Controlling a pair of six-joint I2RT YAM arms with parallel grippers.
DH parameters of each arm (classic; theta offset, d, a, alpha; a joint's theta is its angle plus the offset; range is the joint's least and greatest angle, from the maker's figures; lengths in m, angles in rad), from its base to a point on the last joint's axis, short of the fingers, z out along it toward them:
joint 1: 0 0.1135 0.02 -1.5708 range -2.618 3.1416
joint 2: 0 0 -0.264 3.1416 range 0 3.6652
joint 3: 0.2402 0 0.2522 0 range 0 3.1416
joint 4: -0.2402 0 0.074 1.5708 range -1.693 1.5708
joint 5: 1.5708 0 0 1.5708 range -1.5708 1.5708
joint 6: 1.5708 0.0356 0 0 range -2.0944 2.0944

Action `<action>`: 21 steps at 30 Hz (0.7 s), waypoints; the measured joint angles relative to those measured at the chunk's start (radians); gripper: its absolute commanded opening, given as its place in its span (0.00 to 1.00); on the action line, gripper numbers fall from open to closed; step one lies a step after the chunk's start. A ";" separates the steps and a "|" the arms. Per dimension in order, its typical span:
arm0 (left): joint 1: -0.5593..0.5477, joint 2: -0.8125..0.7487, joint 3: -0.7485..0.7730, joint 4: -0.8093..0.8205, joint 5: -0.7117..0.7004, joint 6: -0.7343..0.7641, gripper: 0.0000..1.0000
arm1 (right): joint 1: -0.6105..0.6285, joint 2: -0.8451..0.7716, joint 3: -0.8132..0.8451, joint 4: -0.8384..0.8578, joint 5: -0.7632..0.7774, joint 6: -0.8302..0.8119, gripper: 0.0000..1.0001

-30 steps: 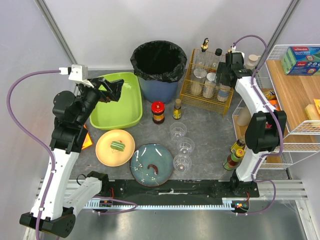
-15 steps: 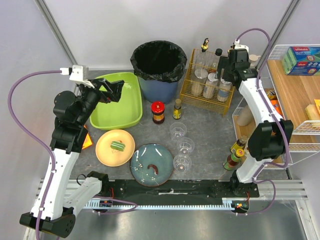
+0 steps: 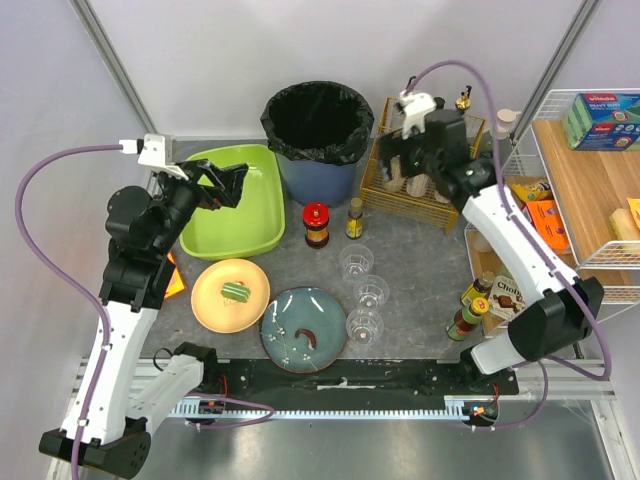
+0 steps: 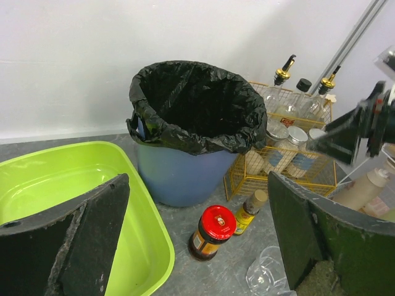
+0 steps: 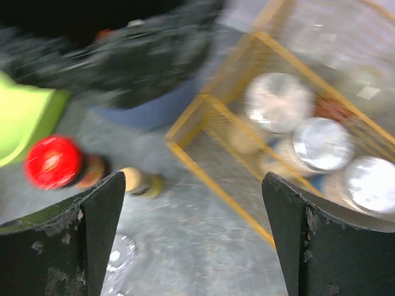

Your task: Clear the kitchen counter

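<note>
The robot's right gripper will next go to the red-lidded jar beside the small yellow bottle and close on the jar's body, below the red lid (image 3: 315, 215) (image 5: 54, 161).
On the grey kitchen counter (image 3: 420, 255) stand a red-lidded jar (image 3: 316, 223), a small yellow bottle (image 3: 354, 218), three clear glasses (image 3: 371, 292), a yellow plate (image 3: 212, 305) with a green morsel and a blue plate (image 3: 285, 318) with a brown scrap. My left gripper (image 3: 232, 185) hangs open over the green tub (image 3: 250, 225). Its wrist view shows the jar (image 4: 213, 231) between the left gripper's (image 4: 197, 240) spread jaws, well below them. Above the front of the yellow wire basket (image 3: 400, 195) my right gripper (image 3: 403, 160) is open and empty; the right gripper (image 5: 191, 234) frames bare counter, the bottle (image 5: 54, 161) and a corner of the basket.
A black-lined bin (image 3: 317, 125) stands behind the jar. The wire basket holds several capped jars and bottles. A white wire rack (image 3: 590, 180) with wooden shelves fills the right side, with sauce bottles (image 3: 470, 310) at its foot.
My right arm has swung left from the rack side to above the yellow basket, and its jaws have spread wider. The left arm has barely shifted.
</note>
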 measured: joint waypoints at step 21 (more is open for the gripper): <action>0.000 -0.044 -0.014 -0.027 -0.001 0.000 0.98 | 0.444 0.027 -0.222 0.226 -0.030 -0.044 0.98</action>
